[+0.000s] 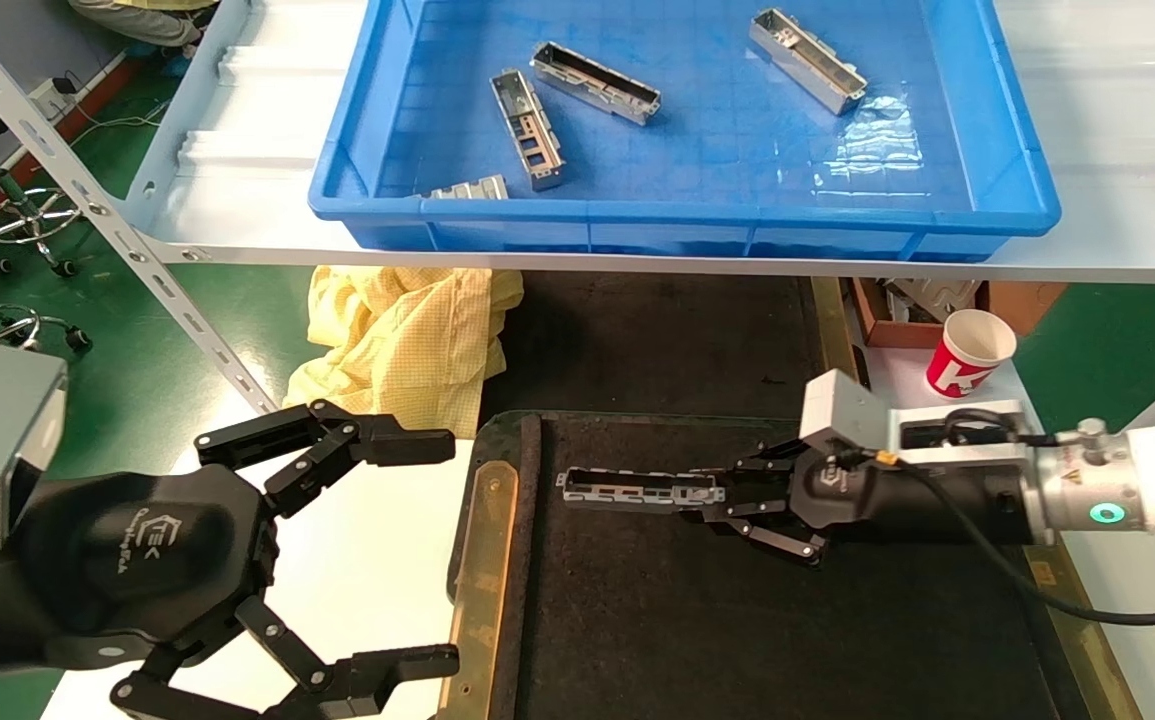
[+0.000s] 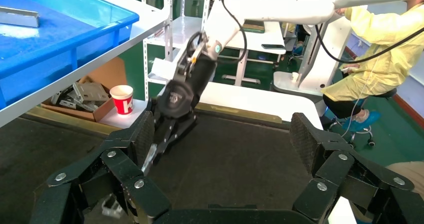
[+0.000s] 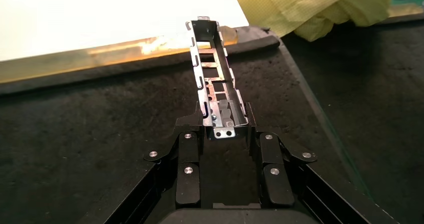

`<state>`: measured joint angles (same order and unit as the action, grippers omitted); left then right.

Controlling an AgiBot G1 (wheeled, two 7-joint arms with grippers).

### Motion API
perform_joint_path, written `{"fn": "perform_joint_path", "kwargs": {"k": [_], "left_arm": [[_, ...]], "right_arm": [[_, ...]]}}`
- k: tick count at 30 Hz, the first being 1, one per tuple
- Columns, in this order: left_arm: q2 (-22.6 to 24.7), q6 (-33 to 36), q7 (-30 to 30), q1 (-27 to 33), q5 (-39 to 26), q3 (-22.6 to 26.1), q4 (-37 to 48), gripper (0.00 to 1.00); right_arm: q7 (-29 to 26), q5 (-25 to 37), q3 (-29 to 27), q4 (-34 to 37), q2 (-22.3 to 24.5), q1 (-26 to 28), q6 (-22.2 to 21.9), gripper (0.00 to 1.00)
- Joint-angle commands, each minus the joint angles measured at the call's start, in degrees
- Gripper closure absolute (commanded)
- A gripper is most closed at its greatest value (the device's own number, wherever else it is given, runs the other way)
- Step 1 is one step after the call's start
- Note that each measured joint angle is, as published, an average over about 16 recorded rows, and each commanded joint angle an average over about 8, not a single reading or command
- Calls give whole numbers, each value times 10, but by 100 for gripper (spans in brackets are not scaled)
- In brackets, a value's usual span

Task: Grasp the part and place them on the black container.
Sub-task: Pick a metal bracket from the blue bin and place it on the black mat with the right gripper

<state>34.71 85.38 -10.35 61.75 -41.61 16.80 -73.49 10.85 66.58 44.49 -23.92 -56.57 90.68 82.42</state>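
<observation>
I will use my right gripper to release the silver part on the black container (image 1: 603, 533) (image 3: 192, 98) beside the brass piece near my left gripper.
My right gripper (image 1: 727, 495) is shut on one end of a silver part (image 1: 637, 490), a slim channel with cutouts. It holds the part low over the black container (image 1: 737, 620), pointing towards the tray's left brass strip (image 1: 482, 580). The right wrist view shows the part (image 3: 215, 84) clamped between the fingers (image 3: 189, 134) above the dark felt (image 3: 75, 134). Whether it touches the felt I cannot tell. My left gripper (image 1: 427, 555) is open and empty over the white table, left of the tray. The left wrist view shows it (image 2: 225, 139) facing the right gripper (image 2: 160, 144).
A blue crate (image 1: 677, 215) on the upper shelf holds several more parts (image 1: 527, 130). A yellow cloth (image 1: 407, 330) lies behind the tray at the left. A red paper cup (image 1: 970, 352) and a cardboard box (image 1: 887, 330) stand at the back right.
</observation>
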Motion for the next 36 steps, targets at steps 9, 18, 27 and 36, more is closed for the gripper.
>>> {"fn": "perform_joint_path", "kwargs": {"k": [9,18,27,36], "left_arm": [[0,0,0,0,0,0,0,0],[0,0,0,0,0,1,0,0],[0,0,0,0,1,1,0,0],[-1,-1,1,0,1,1,0,0]], "right_arm": [[75,11,7,100,-59,2,-7,100],[117,16,10,160,-86,5,-14,100],[142,17,10,198,-101,4,-22,100],[156,15,9,218,-116,2,-35,100]]}}
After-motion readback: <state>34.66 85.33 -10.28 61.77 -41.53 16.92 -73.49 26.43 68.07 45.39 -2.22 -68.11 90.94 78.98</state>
